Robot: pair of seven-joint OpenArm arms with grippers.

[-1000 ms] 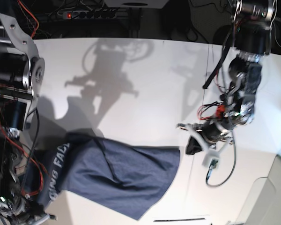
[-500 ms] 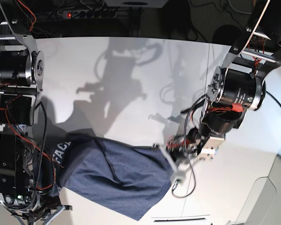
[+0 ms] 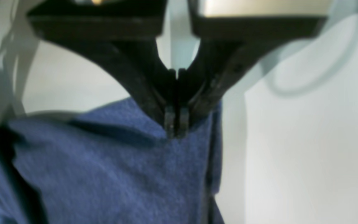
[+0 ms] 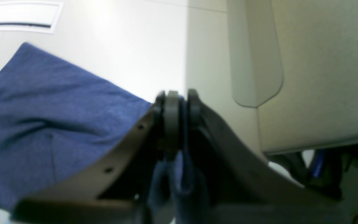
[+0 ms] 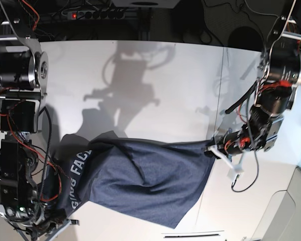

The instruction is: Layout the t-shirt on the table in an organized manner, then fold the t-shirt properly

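The edge of the t-shirt, now stretched over the white table, will be let go by my left gripper on the bare white table (image 5: 228, 86) beside the thin dark seam, farther back.
The t-shirt (image 5: 140, 181) is dark navy and hangs stretched between my two grippers over the white table (image 5: 155, 80). White letters (image 5: 74, 187) show near its left end. My left gripper (image 5: 211, 149) is shut on the shirt's right edge. In the left wrist view its fingertips (image 3: 176, 124) pinch the blue fabric (image 3: 120, 174). In the right wrist view my right gripper (image 4: 176, 105) is shut on a fold of the t-shirt (image 4: 57, 130), with cloth bunched between the fingers. In the base view the right arm's body hides that gripper at lower left.
A power strip (image 5: 98, 15) and cables lie beyond the table's far edge. A thin dark seam (image 5: 221, 75) crosses the table on the right. A white rectangular label (image 5: 193, 234) sits near the front edge. A beige panel (image 5: 286, 211) stands at lower right.
The left arm swung in toward the shirt, then drew back to the right with the edge. The cloth now spans wider and lies further right. The right arm shifted slightly.
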